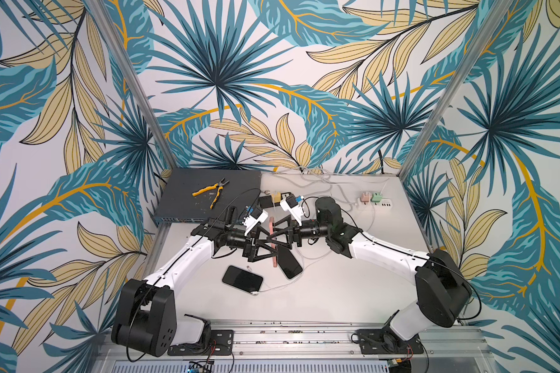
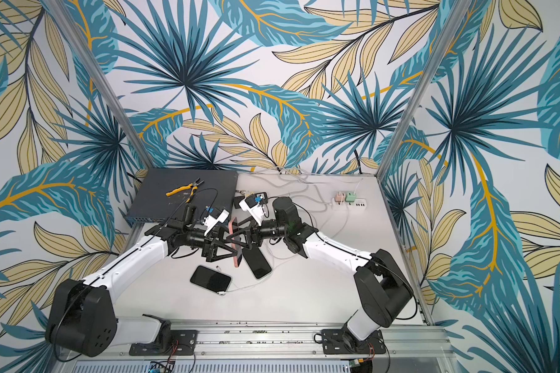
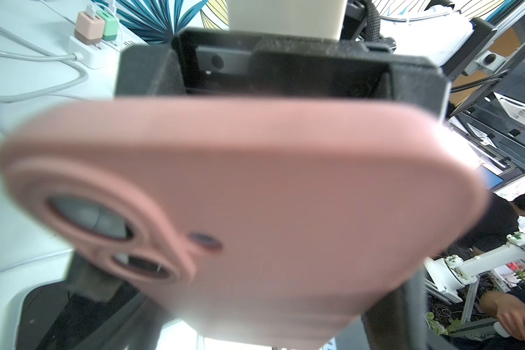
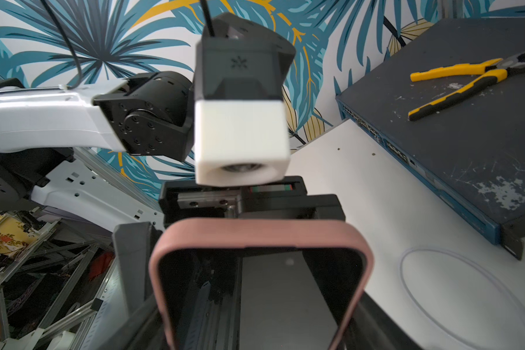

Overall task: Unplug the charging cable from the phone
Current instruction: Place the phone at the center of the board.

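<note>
I need to lay the pink phone, now on edge above the table, with my right gripper on the table [image 1: 334,266] across the white cable, beside the unplugged black phone, away from the plugged-in one.
A phone in a pink case [image 1: 273,240] stands on edge above the table, between my two grippers, in both top views [image 2: 235,243]. My right gripper [image 1: 276,233] is shut on it; the right wrist view has its dark screen [image 4: 273,297] between the fingers [image 4: 134,260]. My left gripper [image 1: 267,249] faces the phone's pink back [image 3: 285,188], its jaws spread wide and open. No charging cable shows in the pink phone. A loose white plug end [image 1: 248,267] lies on the table below.
Two black phones [image 1: 242,278] [image 1: 290,263] lie under the grippers, one with a white cable [image 1: 254,293] plugged in. A dark network switch [image 1: 188,200] with yellow pliers [image 1: 211,190] sits back left. A power strip [image 1: 374,204] with chargers and cables is back right.
</note>
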`<action>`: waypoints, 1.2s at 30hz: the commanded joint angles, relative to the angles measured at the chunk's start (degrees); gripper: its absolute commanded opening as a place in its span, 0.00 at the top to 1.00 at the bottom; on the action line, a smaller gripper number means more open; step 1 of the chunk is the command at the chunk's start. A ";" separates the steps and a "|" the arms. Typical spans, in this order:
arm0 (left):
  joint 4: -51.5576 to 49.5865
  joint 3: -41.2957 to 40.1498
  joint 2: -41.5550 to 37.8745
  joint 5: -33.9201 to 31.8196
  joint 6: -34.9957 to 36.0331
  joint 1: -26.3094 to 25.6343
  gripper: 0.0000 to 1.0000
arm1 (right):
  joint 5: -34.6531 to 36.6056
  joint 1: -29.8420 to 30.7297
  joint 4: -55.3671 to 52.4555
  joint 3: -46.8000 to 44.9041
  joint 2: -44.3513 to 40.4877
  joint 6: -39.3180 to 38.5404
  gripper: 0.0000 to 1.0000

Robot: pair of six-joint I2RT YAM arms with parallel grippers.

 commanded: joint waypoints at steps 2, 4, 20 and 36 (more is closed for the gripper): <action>3.77 0.33 -2.13 -3.35 -2.59 1.83 0.00 | 6.24 0.21 -7.37 -0.81 -3.39 -1.92 0.38; 4.20 0.01 -2.67 -4.56 -2.55 2.36 0.00 | 11.12 0.10 -12.66 -0.82 -4.06 -2.12 0.38; 4.49 -0.05 -3.71 -8.40 -2.45 3.53 0.00 | 42.85 -1.32 -42.55 -0.57 -3.51 0.99 0.36; 4.63 0.06 -3.62 -10.82 -2.48 3.79 0.00 | 53.59 -9.49 -51.57 -6.76 -1.40 -0.69 0.33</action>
